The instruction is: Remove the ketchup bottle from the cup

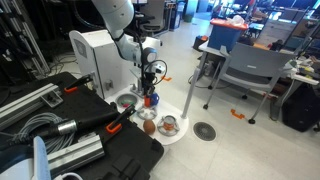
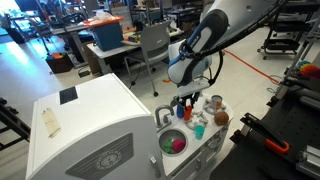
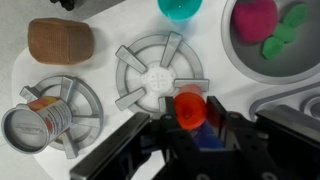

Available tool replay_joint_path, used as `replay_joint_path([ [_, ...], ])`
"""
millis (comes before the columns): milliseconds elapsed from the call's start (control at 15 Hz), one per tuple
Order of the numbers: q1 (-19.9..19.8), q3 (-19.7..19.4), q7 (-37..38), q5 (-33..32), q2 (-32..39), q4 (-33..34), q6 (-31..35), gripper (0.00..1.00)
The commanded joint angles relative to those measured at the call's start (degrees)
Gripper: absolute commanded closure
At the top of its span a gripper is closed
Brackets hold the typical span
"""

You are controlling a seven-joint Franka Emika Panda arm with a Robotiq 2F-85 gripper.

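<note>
My gripper needs to let go of the ketchup bottle on the middle of the bare grey burner (image 1: 148,112) (image 3: 158,81), in between the teal cup and the blue cup.
The ketchup bottle (image 3: 190,108), slim and red, is held next to a blue object (image 3: 205,135), above a white toy stove top (image 3: 100,75). In the wrist view I look down on its red top. My gripper (image 3: 190,112) has a finger pressed against each side of the bottle and is shut on it. The bottle's lower part shows beside the blue object. In both exterior views the gripper (image 1: 150,88) (image 2: 188,96) hangs straight down over the stove top, with the red bottle (image 1: 150,99) just below the fingers.
On the stove top are a brown loaf-like object (image 3: 60,40), a tin can (image 3: 40,122) on a burner, a bare grey burner (image 3: 160,75), a teal cup (image 3: 180,8), and a sink bowl (image 3: 245,55) with pink and green toys. Black cases (image 1: 110,150) lie nearby.
</note>
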Motion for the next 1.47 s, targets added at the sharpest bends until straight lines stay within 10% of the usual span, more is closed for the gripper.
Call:
replay_joint_path([
  [0, 0.08, -0.68, 0.87, 0.55, 2.06, 2.34, -1.41, 0.89],
  [1400, -2.28, -0.5, 4.21, 4.13, -3.74, -6.69, -1.81, 0.89],
])
